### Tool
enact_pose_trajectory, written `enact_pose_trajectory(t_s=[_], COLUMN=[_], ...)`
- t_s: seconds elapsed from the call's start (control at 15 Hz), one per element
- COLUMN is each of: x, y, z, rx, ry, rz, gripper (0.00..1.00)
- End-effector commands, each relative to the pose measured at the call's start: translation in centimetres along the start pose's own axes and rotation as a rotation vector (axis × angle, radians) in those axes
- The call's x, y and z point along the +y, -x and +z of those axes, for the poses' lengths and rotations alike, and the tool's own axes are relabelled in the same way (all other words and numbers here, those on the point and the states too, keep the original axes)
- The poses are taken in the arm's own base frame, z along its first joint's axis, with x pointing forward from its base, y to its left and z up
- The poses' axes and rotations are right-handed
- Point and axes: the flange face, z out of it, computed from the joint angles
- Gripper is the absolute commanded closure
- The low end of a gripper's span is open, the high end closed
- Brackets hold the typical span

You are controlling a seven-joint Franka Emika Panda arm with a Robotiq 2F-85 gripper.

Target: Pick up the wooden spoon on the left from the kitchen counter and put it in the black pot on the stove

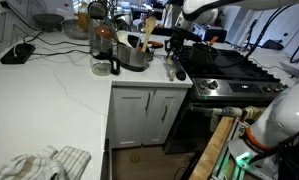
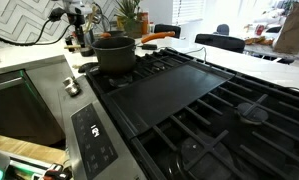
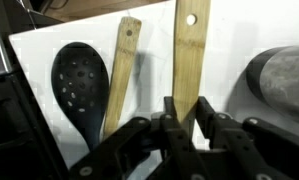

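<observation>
Next, the gripper releases the pale wooden spoon inside the black pot on the stove's counter side (image 1: 202, 52).
In the wrist view the wooden spoon (image 3: 190, 45) is held in my gripper above the white kitchen counter (image 3: 229, 40). Its pale handle with a round hole points away and its bowl is hidden under my gripper (image 3: 189, 115). The two fingers press on either side of the handle. Another wooden utensil (image 3: 122, 75) lies just left of it. The black pot (image 3: 284, 80) shows in the exterior views. It stands on the stove (image 2: 189, 100) at the back left grate (image 2: 114, 55). In an exterior view my gripper (image 1: 175, 66) is low at the counter's edge beside the stove (image 1: 234, 65).
A black slotted spoon (image 3: 81, 85) lies left of the wooden utensils. A steel pot (image 1: 137, 57) with tall wooden utensils and a glass jug (image 1: 104, 45) stand on the counter (image 1: 49, 90). A cloth (image 1: 44, 165) lies at its near end.
</observation>
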Motion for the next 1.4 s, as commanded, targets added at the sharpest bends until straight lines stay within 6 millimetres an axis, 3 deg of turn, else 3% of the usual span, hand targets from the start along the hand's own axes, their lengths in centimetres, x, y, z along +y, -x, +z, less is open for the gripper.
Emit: enact_pose_trajectory(t_s=[0.0, 0.33, 0.67, 0.93, 1.33], x=[2.8, 6.6, 12.1, 15.6, 18.4], y=[2.4, 3.3, 1.4, -0.3, -2.2], z=[-4.7, -10.6, -14.1, -13.8, -12.0], rx=[-0.010, 0.016, 0.006, -0.050, -0.106], ry=[-0.005, -0.018, -0.063, -0.062, -0.055], rz=[0.082, 0.183, 0.247, 0.301, 0.360], gripper=[0.93, 0.93, 0.93, 0.93, 0.93])
